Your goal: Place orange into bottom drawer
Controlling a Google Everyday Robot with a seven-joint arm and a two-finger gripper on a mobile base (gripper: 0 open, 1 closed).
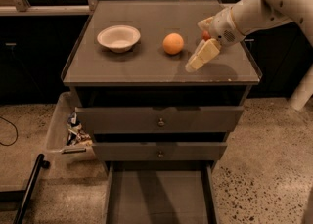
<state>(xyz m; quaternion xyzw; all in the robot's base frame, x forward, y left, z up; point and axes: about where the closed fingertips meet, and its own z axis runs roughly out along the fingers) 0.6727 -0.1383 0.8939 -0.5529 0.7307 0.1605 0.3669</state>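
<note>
The orange between the white bowl and the apple is next for my gripper, which should close around the orange's upper part (pixel 174 40).
The orange (pixel 173 43) sits on the grey cabinet top (pixel 146 66), right of the middle. My gripper (pixel 198 60) hangs just above the top, a short way to the right of the orange and apart from it, its cream fingers pointing down and left. The red-orange apple (pixel 206 35) is mostly hidden behind my wrist. The bottom drawer (pixel 159 196) is pulled out below the two knobbed drawers, and its grey floor holds nothing.
A white bowl (pixel 118 37) stands on the left of the cabinet top. A translucent bin (pixel 66 132) with packets sits on the floor left of the cabinet. A black pole (pixel 29 189) leans at the lower left.
</note>
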